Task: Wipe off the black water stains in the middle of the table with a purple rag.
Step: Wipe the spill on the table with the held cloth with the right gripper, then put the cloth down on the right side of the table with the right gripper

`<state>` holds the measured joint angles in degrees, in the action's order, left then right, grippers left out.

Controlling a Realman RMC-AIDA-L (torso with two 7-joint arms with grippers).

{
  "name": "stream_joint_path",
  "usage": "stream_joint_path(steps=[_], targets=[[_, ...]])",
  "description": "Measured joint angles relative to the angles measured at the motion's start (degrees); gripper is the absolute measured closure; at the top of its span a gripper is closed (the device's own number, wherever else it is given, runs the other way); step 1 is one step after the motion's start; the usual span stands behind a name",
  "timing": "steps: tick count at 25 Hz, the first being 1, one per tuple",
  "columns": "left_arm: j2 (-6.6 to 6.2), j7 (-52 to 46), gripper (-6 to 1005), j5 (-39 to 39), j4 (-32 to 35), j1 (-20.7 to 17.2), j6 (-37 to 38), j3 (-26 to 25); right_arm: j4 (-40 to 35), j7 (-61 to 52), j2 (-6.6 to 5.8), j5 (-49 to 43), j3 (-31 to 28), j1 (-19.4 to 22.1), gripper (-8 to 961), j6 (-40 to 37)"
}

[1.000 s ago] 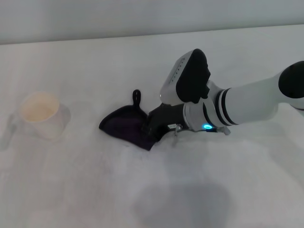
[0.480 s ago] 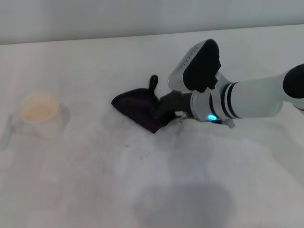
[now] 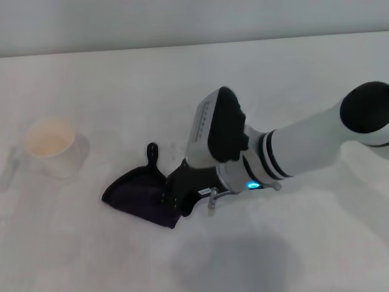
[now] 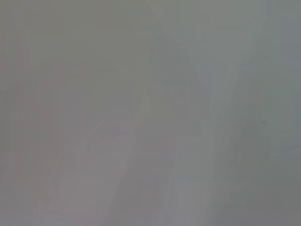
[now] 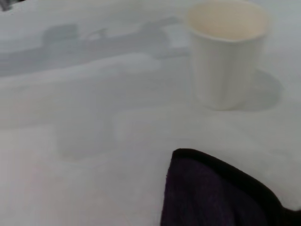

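Observation:
The robot's right gripper will put the purple rag down on the back half of the white table (image 3: pixel 238 118), well away from the paper cup.
My right gripper (image 3: pixel 177 196) is shut on one edge of the purple rag (image 3: pixel 135 194) and presses it flat on the white table (image 3: pixel 91 85), left of the middle. The rag's small loop (image 3: pixel 151 151) sticks out toward the back. In the right wrist view the rag (image 5: pixel 216 195) fills the near corner. The black water stain shows in no view; the table where the rag lay before looks white with faint grey speckles (image 3: pixel 174 146). The left gripper is out of view, and the left wrist view shows only a blank grey surface.
A white paper cup (image 3: pixel 53 146) stands upright at the left, apart from the rag; it also shows in the right wrist view (image 5: pixel 228 52). A large faint grey shadow patch (image 3: pixel 237 261) lies on the table at the front.
My right gripper dragged the rag back and to the right, then swept it forward and to the left, nearer the cup's side.

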<state>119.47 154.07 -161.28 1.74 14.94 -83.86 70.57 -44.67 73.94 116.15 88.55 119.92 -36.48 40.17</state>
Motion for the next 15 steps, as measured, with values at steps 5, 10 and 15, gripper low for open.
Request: stream_joint_path(steps=[5,10,15], targets=[[0.0,0.0,116,0.0,0.09,-0.02,0.06,0.0,0.31,-0.15,0.04,0.46,1.79,0.01,861,-7.9],[-0.04,0.0,116,0.0,0.11,-0.05,-0.08,0.0,3.07,0.07,-0.09,0.38,-3.92,0.07,859,-10.56],[-0.03,0.0,116,0.0,0.11,0.04,-0.12,0.01,6.63,1.12,-0.65,-0.05,-11.21,-0.04,857,-10.73]])
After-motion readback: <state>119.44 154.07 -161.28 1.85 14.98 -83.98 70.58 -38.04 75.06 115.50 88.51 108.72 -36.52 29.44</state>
